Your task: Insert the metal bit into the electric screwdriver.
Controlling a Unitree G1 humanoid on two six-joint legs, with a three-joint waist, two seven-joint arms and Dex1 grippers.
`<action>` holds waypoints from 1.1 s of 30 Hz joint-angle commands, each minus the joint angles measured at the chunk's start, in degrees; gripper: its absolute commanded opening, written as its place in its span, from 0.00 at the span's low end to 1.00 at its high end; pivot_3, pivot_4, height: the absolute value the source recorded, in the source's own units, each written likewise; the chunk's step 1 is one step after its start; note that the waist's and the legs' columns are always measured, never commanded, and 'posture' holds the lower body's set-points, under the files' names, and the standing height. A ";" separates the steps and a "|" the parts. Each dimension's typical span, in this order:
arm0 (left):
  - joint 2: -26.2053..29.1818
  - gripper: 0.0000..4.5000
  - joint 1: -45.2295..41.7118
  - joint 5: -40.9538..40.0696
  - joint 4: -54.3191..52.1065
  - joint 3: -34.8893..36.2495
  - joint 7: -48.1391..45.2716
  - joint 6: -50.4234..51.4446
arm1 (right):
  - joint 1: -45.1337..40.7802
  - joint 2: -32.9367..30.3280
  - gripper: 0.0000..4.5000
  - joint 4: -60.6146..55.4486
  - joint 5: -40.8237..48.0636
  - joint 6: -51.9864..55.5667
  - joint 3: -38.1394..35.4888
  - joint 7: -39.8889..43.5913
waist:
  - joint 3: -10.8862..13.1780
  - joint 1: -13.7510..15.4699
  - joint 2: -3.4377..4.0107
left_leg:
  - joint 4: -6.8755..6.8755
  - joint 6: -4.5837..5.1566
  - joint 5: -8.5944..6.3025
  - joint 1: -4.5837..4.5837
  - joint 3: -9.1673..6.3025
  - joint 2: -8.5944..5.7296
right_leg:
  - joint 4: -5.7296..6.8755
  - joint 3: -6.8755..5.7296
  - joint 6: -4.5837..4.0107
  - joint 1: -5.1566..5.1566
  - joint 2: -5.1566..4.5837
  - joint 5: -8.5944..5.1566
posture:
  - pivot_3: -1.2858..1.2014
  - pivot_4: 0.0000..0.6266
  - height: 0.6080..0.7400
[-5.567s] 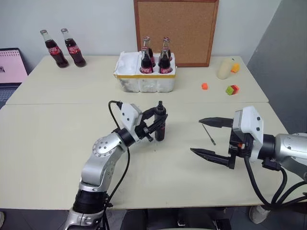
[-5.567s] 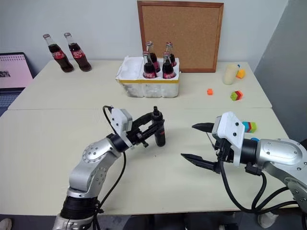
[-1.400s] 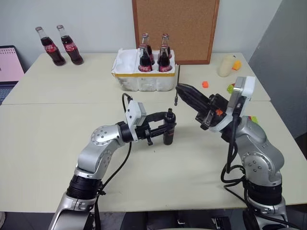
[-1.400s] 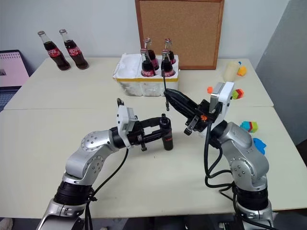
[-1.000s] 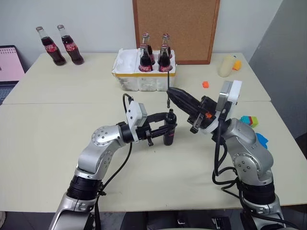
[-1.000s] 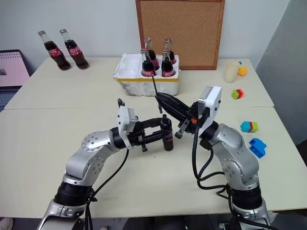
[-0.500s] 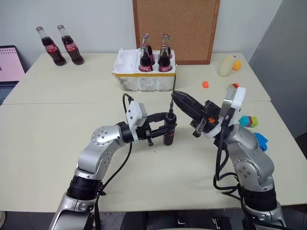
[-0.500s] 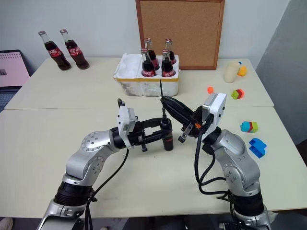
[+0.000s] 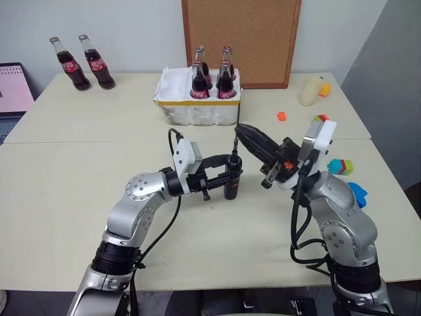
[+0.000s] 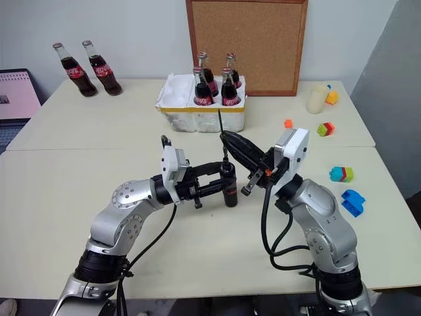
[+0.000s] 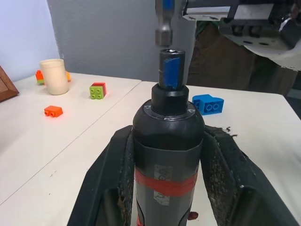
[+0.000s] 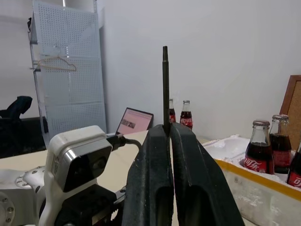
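Next, I release the metal bit from my right gripper upright in the open socket atop the electric screwdriver [image 9: 235, 151]. The bit now hangs just above that socket.
The electric screwdriver [image 9: 231, 182], dark with a red band [image 11: 164, 181], stands upright in my left gripper [image 9: 229, 176], whose black fingers [image 11: 117, 169] are shut on its body from both sides. My right gripper [image 9: 242, 130] reaches in from the right, shut on the metal bit [image 12: 165, 84], a thin dark rod held upright between its fingertips [image 12: 157, 141]. The bit's lower end [image 11: 163, 26] hangs just above the screwdriver's open socket [image 11: 170, 52], with a narrow gap between them and slightly off to one side.
Behind the grippers stands a white foam box [image 9: 197, 110] with several cola bottles. Two more bottles [image 9: 82, 62] stand at the far left, a cork board [image 9: 240, 39] leans on the wall. Toy bricks [image 9: 337, 166] and a cup [image 9: 308, 92] lie at the right.
Earlier the bit was already held up in my shut right gripper. That gripper now holds it and has carried it left, over the screwdriver's top. The left gripper has stayed put.
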 commanded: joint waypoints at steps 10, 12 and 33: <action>0.09 0.36 0.50 0.43 -0.70 -0.19 -0.50 -1.10 | 1.18 -1.25 0.00 -2.98 0.75 -0.30 0.10 0.52 | 0.00 0.00 0.00 | 0.00 0.00 0.00 0.00 0.00 0.00 | 0.00 0.00 0.00 0.00 0.00 0.00 | 0.52 0.24 1.00; 0.12 0.36 0.57 0.46 -0.65 -0.22 -0.62 -1.29 | 1.42 -1.31 0.00 -2.97 0.53 -0.50 0.08 0.39 | 0.00 0.00 0.00 | 0.00 0.00 0.00 0.01 0.00 0.00 | 0.01 -0.01 0.00 0.00 0.00 0.00 | 0.52 0.24 1.00; 0.03 0.36 0.69 0.76 -0.75 -0.33 -0.91 -1.72 | 2.06 -7.39 0.00 -7.22 -1.28 14.80 2.65 -6.66 | -0.09 0.00 -0.03 | 0.01 -0.01 0.00 0.14 0.00 -0.01 | 0.10 0.00 0.00 0.09 0.00 0.00 | 0.52 0.24 1.00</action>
